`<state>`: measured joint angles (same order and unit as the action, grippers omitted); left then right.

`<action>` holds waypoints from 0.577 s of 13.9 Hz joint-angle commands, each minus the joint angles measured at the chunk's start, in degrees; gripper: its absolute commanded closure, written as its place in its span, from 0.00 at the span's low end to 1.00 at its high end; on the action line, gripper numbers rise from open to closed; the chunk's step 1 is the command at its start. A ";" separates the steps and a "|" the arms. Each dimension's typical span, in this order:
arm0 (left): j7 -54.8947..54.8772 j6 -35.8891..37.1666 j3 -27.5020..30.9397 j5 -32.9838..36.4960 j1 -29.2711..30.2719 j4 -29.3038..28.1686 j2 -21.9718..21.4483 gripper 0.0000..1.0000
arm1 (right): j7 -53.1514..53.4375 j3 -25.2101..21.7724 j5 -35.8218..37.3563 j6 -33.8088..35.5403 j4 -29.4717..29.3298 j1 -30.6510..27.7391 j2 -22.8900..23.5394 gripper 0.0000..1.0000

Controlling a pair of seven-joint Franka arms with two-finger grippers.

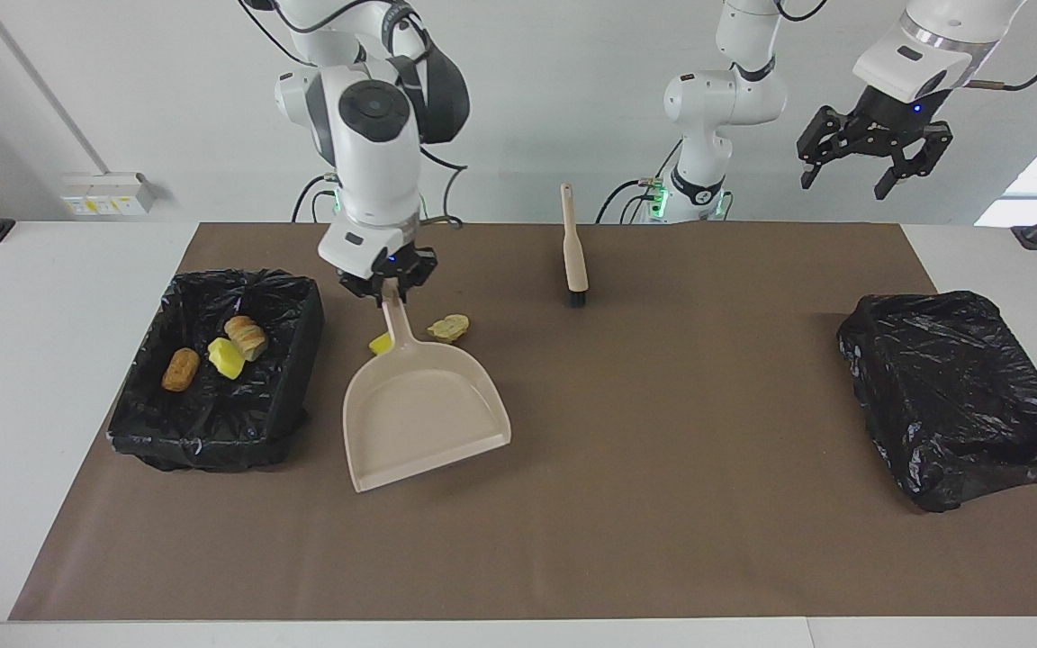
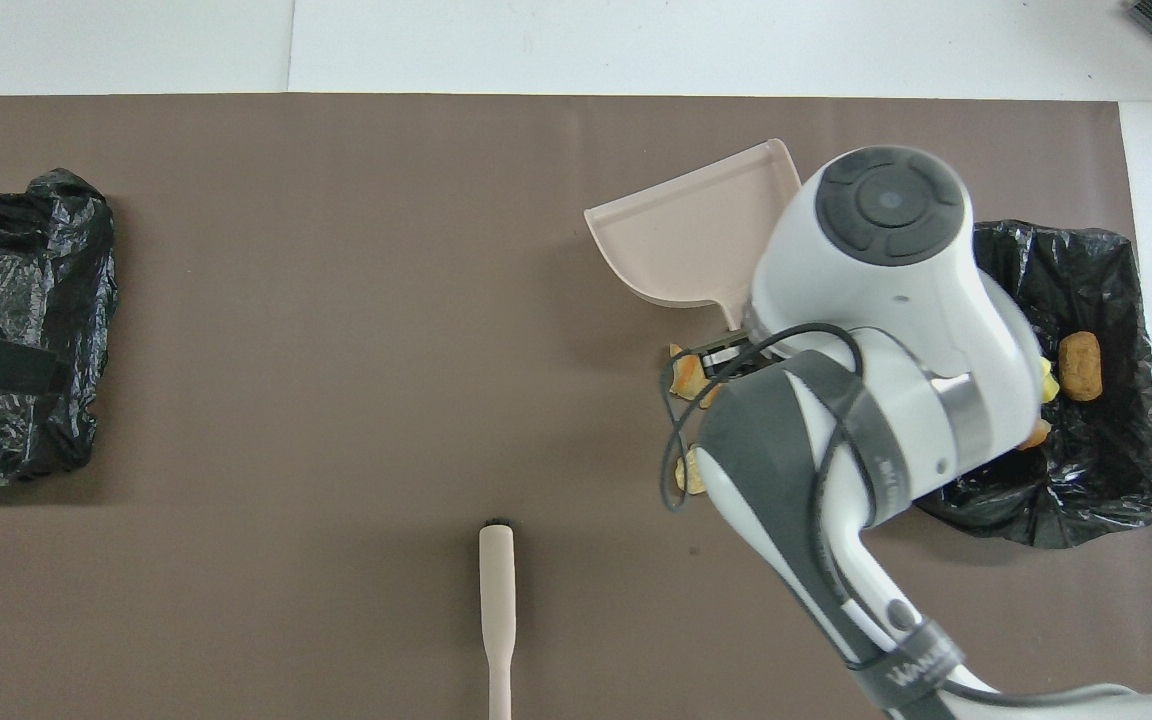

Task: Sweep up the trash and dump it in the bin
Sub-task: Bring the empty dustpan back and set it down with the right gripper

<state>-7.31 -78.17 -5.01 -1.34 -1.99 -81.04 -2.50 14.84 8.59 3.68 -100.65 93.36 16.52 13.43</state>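
Observation:
The beige dustpan will go down from my right gripper onto the bare mat [image 2: 467,266], at a spot well beyond the bristles of the brush.
My right gripper [image 1: 388,290] is shut on the handle of the beige dustpan [image 1: 424,414], which hangs tilted over the mat with its mouth pointing away from the robots. In the overhead view the right gripper [image 2: 724,351] sits over the loose trash, and the dustpan [image 2: 696,235] lies farther out. Of the trash on the mat I see a yellow bit [image 1: 381,342] and a tan lump [image 1: 448,327]; the pan and arm cover the others. Three pieces [image 1: 227,358] lie in the black-bagged bin [image 1: 212,441]. My left gripper [image 1: 874,153] waits open, high over the left arm's end.
The beige brush [image 1: 572,252] lies on the mat near the robots, its bristles toward the table's middle; in the overhead view the brush [image 2: 497,600] lies by the lower edge. A second black-bagged bin [image 1: 960,396] stands at the left arm's end.

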 commanded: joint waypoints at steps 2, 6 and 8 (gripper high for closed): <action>-0.07 0.92 -0.35 0.99 0.32 -0.08 -0.49 0.00 | 13.51 -0.42 -3.76 -3.31 -8.18 6.31 8.52 1.00; 0.02 1.26 -0.61 1.08 -0.38 -0.08 -0.84 0.00 | 25.12 -0.33 -3.85 -9.99 -19.51 14.66 21.44 1.00; -0.07 1.27 -0.44 1.08 -0.30 -0.43 -1.54 0.00 | 26.03 -0.33 -3.77 -13.33 -21.29 16.00 24.62 1.00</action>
<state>-7.32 -77.88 -5.49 -1.34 -2.01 -81.05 -2.67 39.63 8.51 0.86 -112.82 77.80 31.77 33.10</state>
